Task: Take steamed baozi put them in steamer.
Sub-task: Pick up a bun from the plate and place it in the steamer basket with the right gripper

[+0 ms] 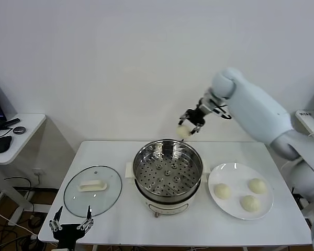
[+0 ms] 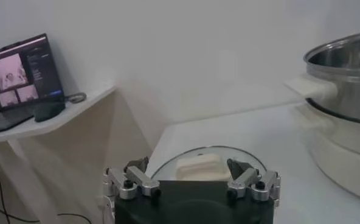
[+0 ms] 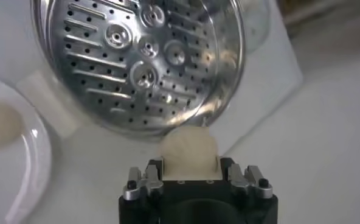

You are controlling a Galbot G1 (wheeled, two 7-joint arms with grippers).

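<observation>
The robot's right hand needs to release the baozi on the perforated tray (image 1: 162, 155) (image 3: 183, 87) close to the steamer's far rim, a little toward the glass lid.
My right gripper (image 1: 187, 127) is shut on a cream-white baozi (image 1: 184, 131), held in the air just behind the steamer's far rim. The right wrist view shows that baozi (image 3: 189, 152) squeezed between the fingers (image 3: 153, 172), with the perforated tray (image 3: 140, 58) below it. The steamer (image 1: 168, 170) is a shiny steel pot with nothing on its tray, standing mid-table. Three more baozi (image 1: 222, 191) lie on a white plate (image 1: 227, 208) to its right. My left gripper (image 1: 71, 220) is parked open at the table's front left edge, near the lid.
A glass lid (image 1: 92, 190) with a white handle lies flat left of the steamer, also seen in the left wrist view (image 2: 198, 167). A side table (image 1: 21, 128) with a mouse and laptop stands far left. A white wall is close behind.
</observation>
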